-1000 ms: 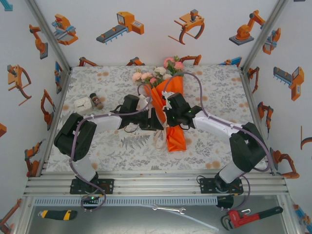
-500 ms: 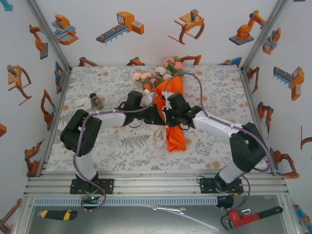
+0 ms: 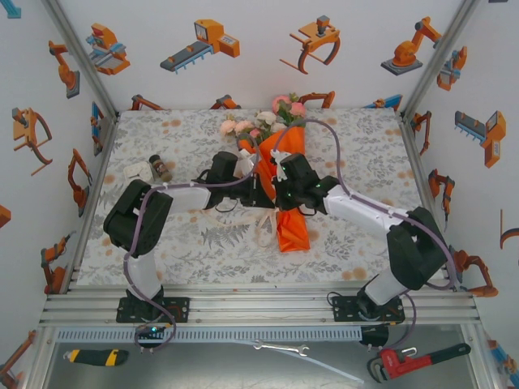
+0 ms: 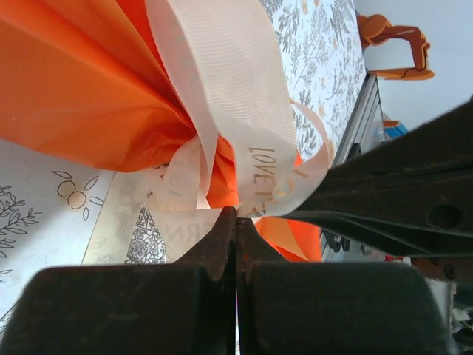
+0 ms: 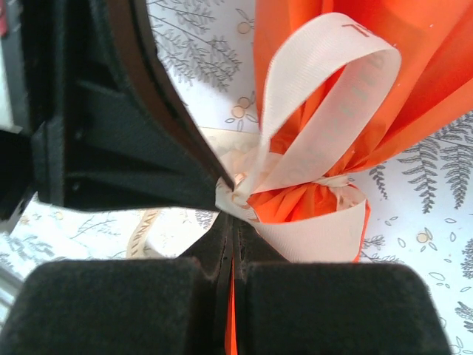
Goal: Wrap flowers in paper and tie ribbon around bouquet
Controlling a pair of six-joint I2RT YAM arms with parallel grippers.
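Observation:
Both my grippers pinch the ribbon at one spot beside the knot, so my right gripper should open and take the ribbon at the waist's opposite edge (image 5: 358,220).
The bouquet lies mid-table: the flowers (image 3: 268,120) are pink and cream roses at the far end, and the orange paper (image 3: 293,231) is a cone pinched at its waist. The cream ribbon (image 3: 263,231) is tied around that waist, its tails trailing toward me. My left gripper (image 3: 266,193) comes in from the left, and its jaws (image 4: 236,213) are shut on the ribbon (image 4: 244,96) just under the printed loop. My right gripper (image 3: 278,194) faces it from the right, also shut (image 5: 233,222) on a strand beside the knot, below a big ribbon loop (image 5: 332,111).
A white object (image 3: 138,172) and a small brown bottle (image 3: 160,168) sit at the back left of the patterned cloth. On the shelf below the arm bases lie a utility knife (image 3: 96,356), a spanner (image 3: 280,348) and a red pipe wrench (image 3: 418,359). Walls enclose three sides.
My left arm has moved right to the bouquet's waist and its jaws have closed on the ribbon. The right gripper has stayed shut in nearly the same place.

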